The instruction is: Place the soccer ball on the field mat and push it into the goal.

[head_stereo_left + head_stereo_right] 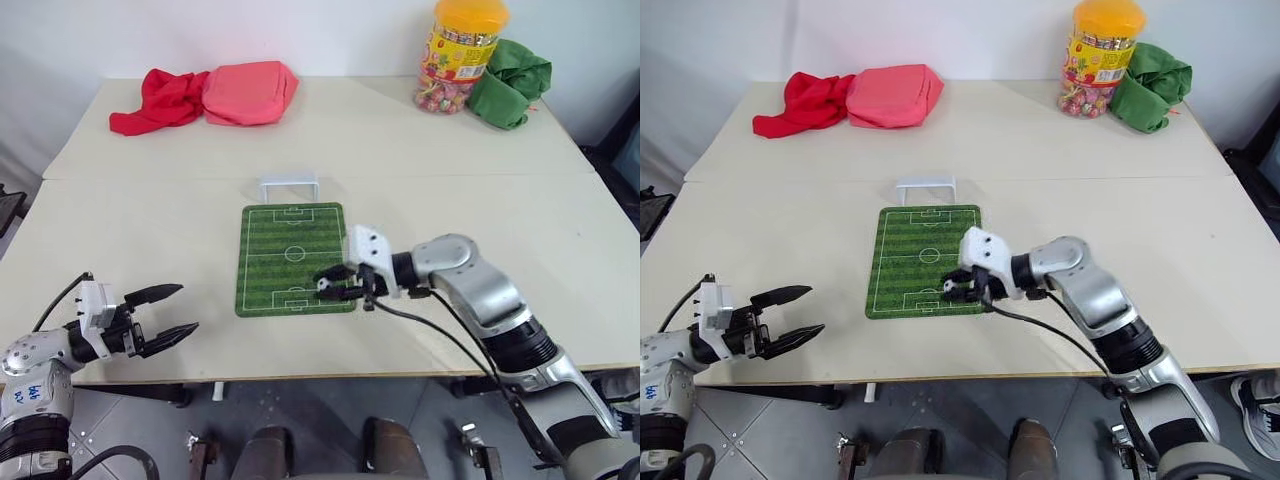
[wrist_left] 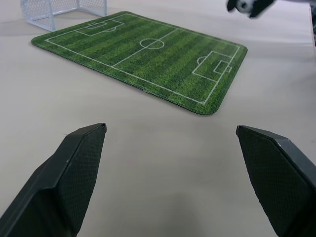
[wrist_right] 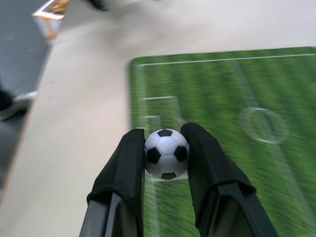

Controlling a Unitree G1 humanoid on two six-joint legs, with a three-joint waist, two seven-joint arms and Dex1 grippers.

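The robot's right gripper should release the soccer ball in the middle of the field mat's near penalty box (image 1: 295, 296) (image 3: 164, 139).
My right gripper (image 3: 167, 148) is shut on the soccer ball (image 3: 167, 153), a tiny white ball with black patches pinched between its two black fingers. It hangs over the near right part of the field mat (image 1: 290, 255), above the near penalty box. The ball (image 1: 325, 285) and right gripper (image 1: 337, 283) also show from the head. The white goal (image 1: 289, 187) stands at the mat's far end. My left gripper (image 1: 170, 310) is open near the table's front left edge, well left of the mat, with nothing between its fingers (image 2: 74, 173).
A red cloth (image 1: 160, 100) and a pink pouch (image 1: 250, 92) lie at the back left. A candy jar (image 1: 462, 55) and a green cloth bundle (image 1: 510, 80) stand at the back right. Bare tabletop (image 1: 150, 230) surrounds the mat.
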